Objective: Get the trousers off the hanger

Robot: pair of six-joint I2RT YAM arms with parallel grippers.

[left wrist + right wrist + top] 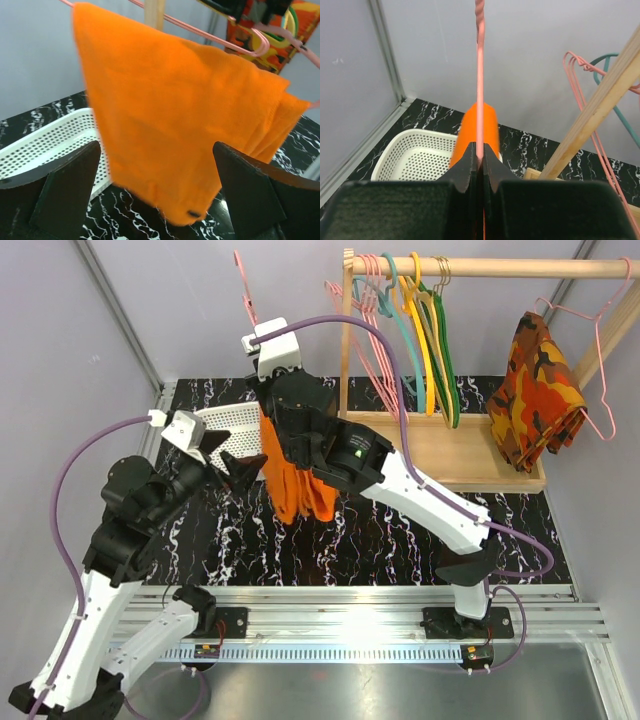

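Note:
My left gripper will reach in deeper, as the trousers hang beyond its open fingers, and pinch the trousers' middle (167, 115) before it pulls them off the hanger.
The bright orange trousers (293, 488) hang folded over a thin pink wire hanger (245, 292), held up above the table. My right gripper (270, 412) is shut on the hanger's wire; in the right wrist view the wire (480, 95) runs straight up from the closed gripper (481, 156), with the trousers (472, 131) just beyond. My left gripper (238, 466) is open beside the trousers' left side. In the left wrist view the trousers (175, 115) hang between its spread fingers (65, 187), touching neither, and the hanger wire (200, 33) runs across the top.
A white perforated basket (232, 422) lies behind the trousers, also in the wrist views (45, 142) (415, 156). A wooden rack (450, 452) at the back right carries pink, teal, yellow and green hangers (415, 325) and a camouflage garment (535, 390). Grey walls enclose the table.

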